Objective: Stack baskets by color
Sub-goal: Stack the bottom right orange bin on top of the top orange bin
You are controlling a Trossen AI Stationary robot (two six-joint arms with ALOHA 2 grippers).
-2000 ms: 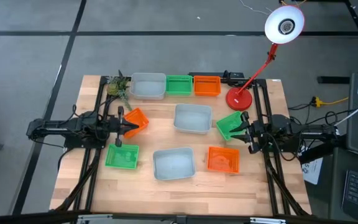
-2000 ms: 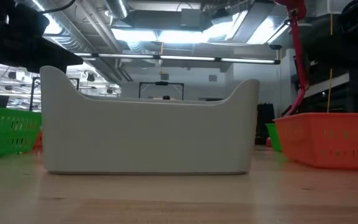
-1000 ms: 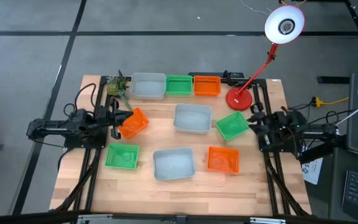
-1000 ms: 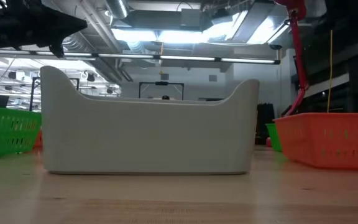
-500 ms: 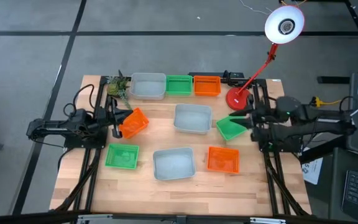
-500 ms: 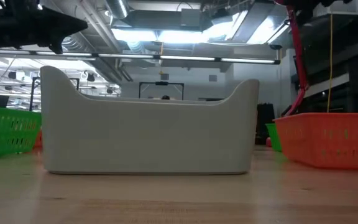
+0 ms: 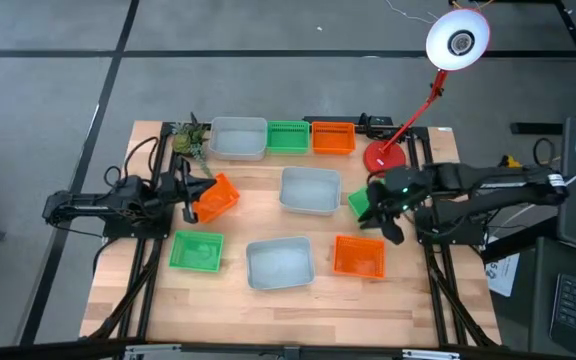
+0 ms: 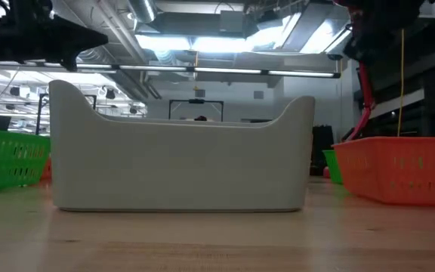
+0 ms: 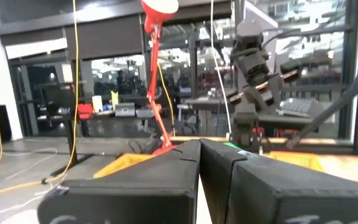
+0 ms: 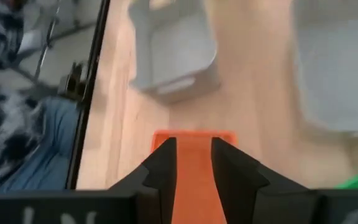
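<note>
The robot's right gripper will close on the far side (image 7: 367, 238) of the nearer orange basket, the side that faces the green basket beyond it.
Nine baskets lie on the wooden table. A grey (image 7: 238, 138), a green (image 7: 288, 136) and an orange one (image 7: 333, 137) line the far edge. A grey one (image 7: 310, 190) sits mid-table, with an orange one (image 7: 215, 197) to its left. A green (image 7: 196, 250), a grey (image 7: 279, 263) and an orange one (image 7: 358, 257) sit nearer. My right gripper (image 7: 386, 225) hangs open, slanting down, over the right-hand green basket (image 7: 358, 203) and covers part of it; the wrist view shows the orange basket (image 10: 191, 162) between its fingers. My left gripper (image 7: 190, 193) is shut, raised beside the left orange basket.
A red lamp's base (image 7: 384, 158) stands at the far right, its head (image 7: 458, 40) high above. A small plant (image 7: 190, 140) sits at the far left corner. A person's leg (image 10: 42, 143) shows beyond the table's near edge.
My right arm has risen a little and tipped its gripper down over the right-hand green basket. No basket has moved.
</note>
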